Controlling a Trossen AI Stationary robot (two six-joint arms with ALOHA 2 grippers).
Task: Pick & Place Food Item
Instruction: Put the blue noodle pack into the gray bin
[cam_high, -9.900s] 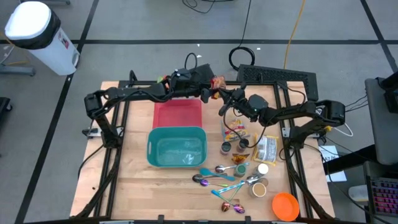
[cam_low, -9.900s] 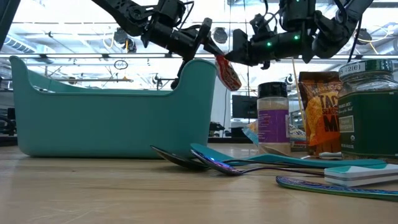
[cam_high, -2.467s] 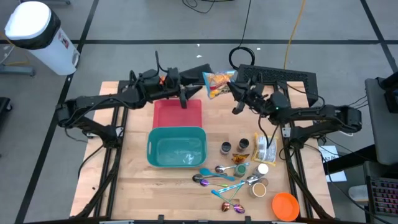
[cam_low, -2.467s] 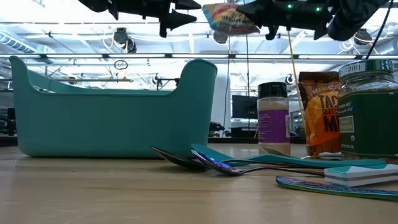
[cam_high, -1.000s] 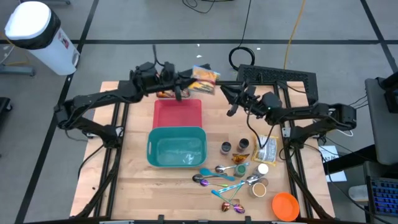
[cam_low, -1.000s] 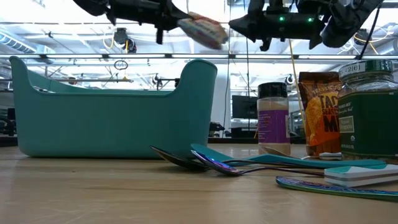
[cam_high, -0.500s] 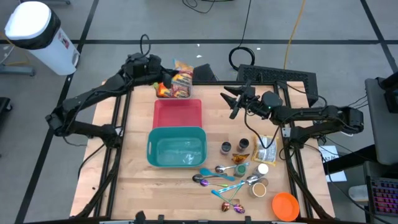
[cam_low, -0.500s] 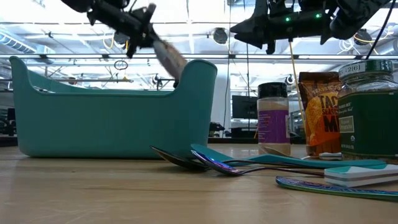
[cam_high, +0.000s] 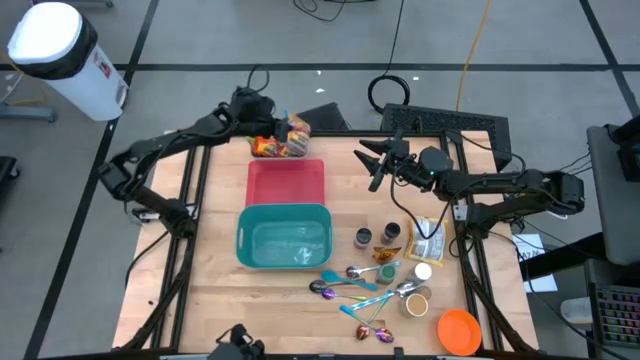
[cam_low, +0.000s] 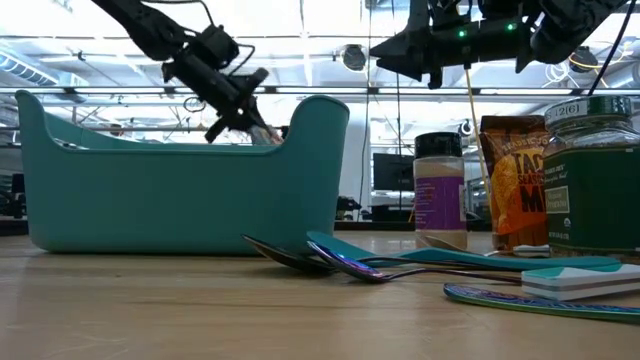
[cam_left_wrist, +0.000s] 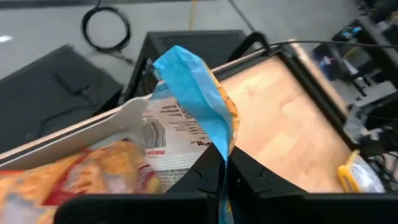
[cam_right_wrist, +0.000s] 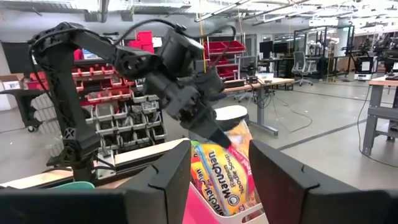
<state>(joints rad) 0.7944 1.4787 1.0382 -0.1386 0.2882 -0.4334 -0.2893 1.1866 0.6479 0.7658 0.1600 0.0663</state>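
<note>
Next, the left gripper needs to lower the noodle pack beside the packets at the white bin's end (cam_high: 297, 141) (cam_left_wrist: 173, 163) nearest the right gripper. It's too early to release the pack, which is still held too high over that white bin.
A colourful snack bag (cam_high: 293, 133) with a blue sealed end is held over a white bin (cam_high: 262, 148) of packets at the table's far edge, just behind the red bin (cam_high: 286, 185). My left gripper (cam_high: 277, 128) is shut on the bag; it also shows in the low view (cam_low: 250, 126) behind the teal bin (cam_low: 180, 180). My right gripper (cam_high: 368, 165) is open and empty, raised high to the right of the red bin, its fingers pointing toward the bag (cam_right_wrist: 219, 168). My left gripper pinches the bag's blue sealed end (cam_left_wrist: 211, 127) between its two fingers. The fingers come from the table's left, slanting down. The bag is held tilted over the white bin (cam_left_wrist: 93, 127) and the other packets.
The teal bin (cam_high: 284, 236) sits near of the red bin. Jars, a spice bottle (cam_low: 438, 190), pouches (cam_high: 428, 240), several spoons (cam_high: 350, 285) and an orange lid (cam_high: 459, 331) lie at the right and near right. A black keyboard tray (cam_high: 445, 122) is at the far right.
My left gripper has carried the snack bag toward the table's left and down, tipping from level to slanting downward, and the bag is now held over the white bin at the far edge. The gripper was open earlier and is now shut on it.
</note>
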